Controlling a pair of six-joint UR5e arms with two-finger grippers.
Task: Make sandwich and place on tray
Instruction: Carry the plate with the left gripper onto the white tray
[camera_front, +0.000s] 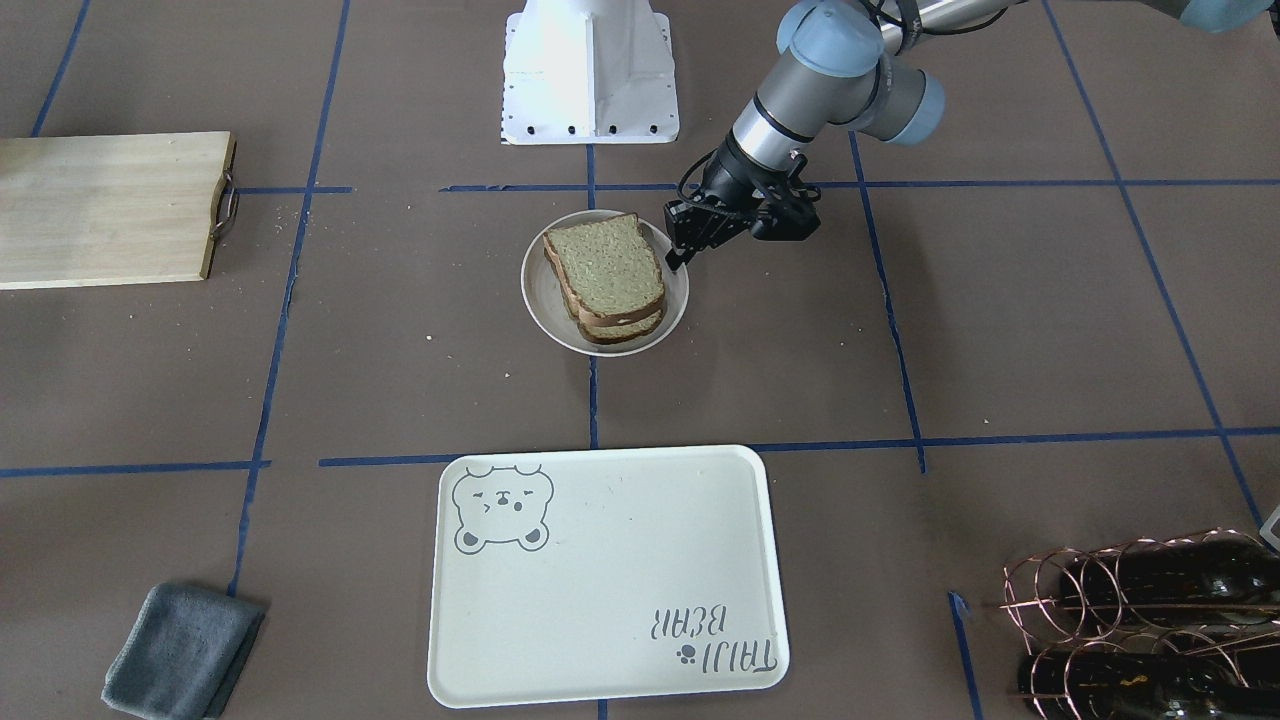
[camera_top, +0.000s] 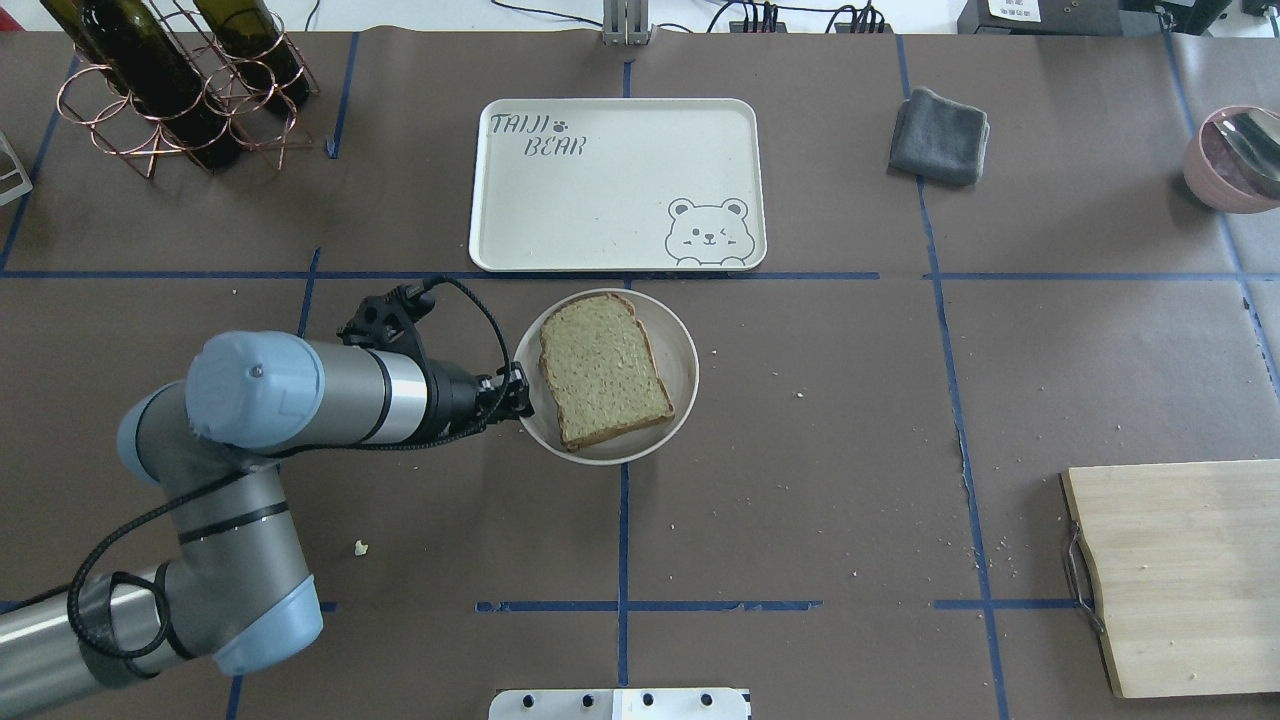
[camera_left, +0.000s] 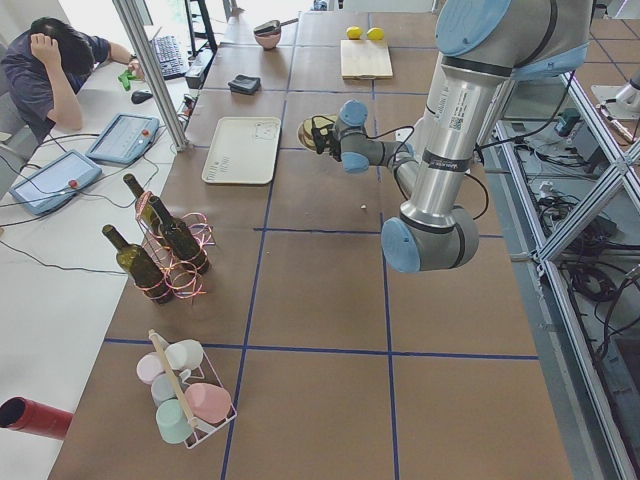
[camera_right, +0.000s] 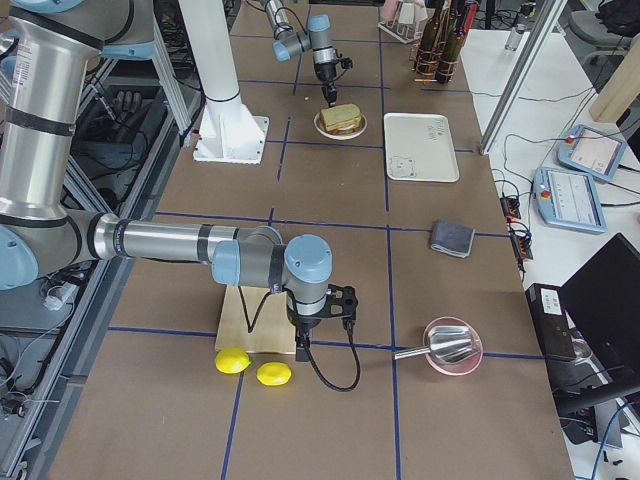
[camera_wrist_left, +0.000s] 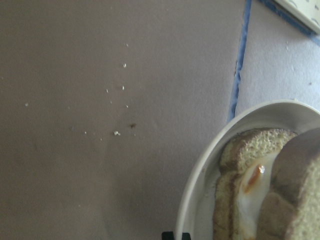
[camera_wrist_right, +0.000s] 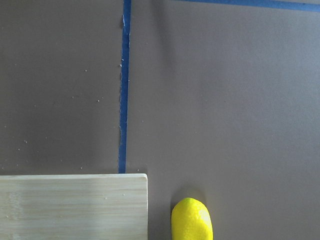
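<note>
Next, my left hand sets the white plate and its sandwich in the middle of the cream tray (camera_front: 612, 574).
The sandwich (camera_front: 605, 265) lies on a small round white plate (camera_front: 535, 300): two tan bread slices with a white fried egg (camera_wrist_left: 250, 185) between them. It also shows in the overhead view (camera_top: 603, 370). My left gripper (camera_front: 678, 260) is tilted down at the plate's rim on the robot's left side, fingers closed on the rim (camera_top: 524, 390). The cream tray (camera_top: 600, 200) with the bear drawing lies empty just beyond the plate. My right gripper (camera_right: 303, 345) hangs over the cutting board's corner (camera_wrist_right: 70, 205); it is open.
A wooden cutting board (camera_top: 1180, 570) lies at the robot's right with two lemons (camera_right: 232, 361) beside it. A grey cloth (camera_top: 940, 135) and a pink bowl (camera_top: 1235, 160) are far right. A wire rack of wine bottles (camera_top: 170, 80) stands far left.
</note>
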